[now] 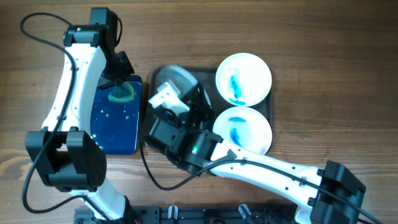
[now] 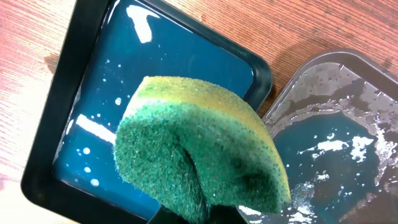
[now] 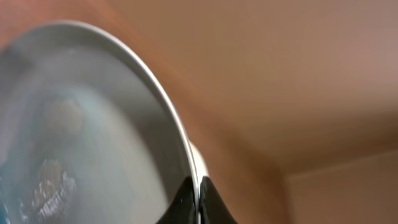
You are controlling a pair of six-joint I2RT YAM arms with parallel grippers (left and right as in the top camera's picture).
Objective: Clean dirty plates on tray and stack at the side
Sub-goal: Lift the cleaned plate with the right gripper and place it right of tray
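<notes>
Next, I release my right gripper's tilted plate on the bare wood (image 1: 300,110) beside the tray's end with the smeared plates. That tilted plate is still over the tray.
Two white plates with blue smears lie on the dark tray (image 1: 271,112): one at the back right (image 1: 244,77), one in front of it (image 1: 242,129). My right gripper (image 1: 166,99) is shut on the rim of a third plate (image 1: 176,78) and holds it tilted on edge over the tray's left end; the rim shows clamped between the fingers in the right wrist view (image 3: 198,199). My left gripper (image 1: 118,87) is shut on a green and yellow sponge (image 1: 123,93), held above the small blue tray (image 1: 115,121). The sponge takes up the middle of the left wrist view (image 2: 199,149).
The small glossy blue tray (image 2: 93,112) holds blue water with bubbles. The big tray's left end (image 2: 336,143) is wet with bluish water. Bare wooden table lies around both trays.
</notes>
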